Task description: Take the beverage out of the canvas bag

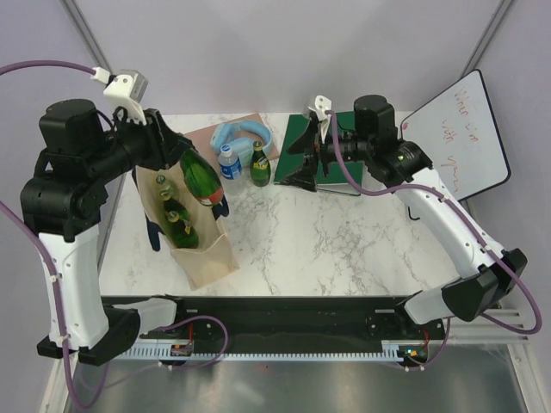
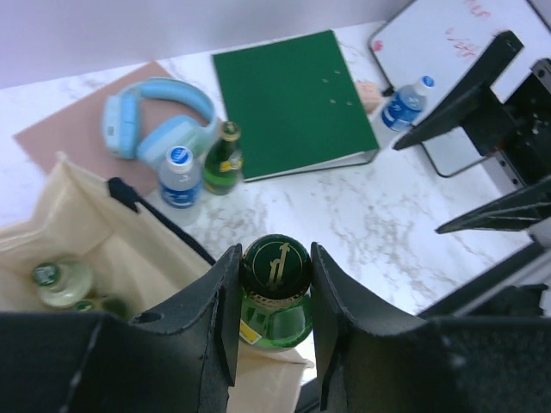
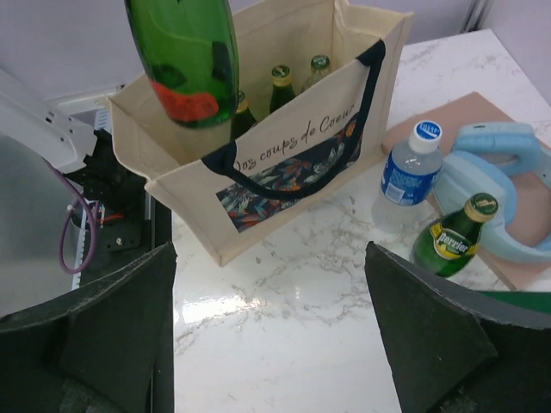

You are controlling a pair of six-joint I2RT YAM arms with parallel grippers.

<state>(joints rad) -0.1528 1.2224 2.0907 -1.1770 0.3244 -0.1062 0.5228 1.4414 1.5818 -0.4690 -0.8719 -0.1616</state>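
Observation:
My left gripper has a green Perrier bottle, which hangs over the bag's opening now. Next, I set it down beside the other green Perrier bottle, just off the green binder's corner (image 1: 276,201) (image 2: 255,206).
The beige canvas bag (image 1: 205,249) with navy handles stands open at the table's left; it also shows in the right wrist view (image 3: 284,146) and the left wrist view (image 2: 52,232). My left gripper (image 2: 274,284) is shut on the cap and neck of a small green glass Perrier bottle (image 1: 201,179), held above the bag's opening; the bottle hangs over the bag in the right wrist view (image 3: 185,60). Several similar green bottles (image 1: 179,221) stay inside the bag. My right gripper (image 1: 301,163) is open and empty over the green binder, well right of the bag.
A small water bottle (image 1: 229,162) and a small green Perrier bottle (image 1: 260,165) stand on the table by blue headphones (image 1: 243,133) on a brown mat. A green binder (image 2: 293,103) lies at the back, a whiteboard (image 1: 465,129) at the right.

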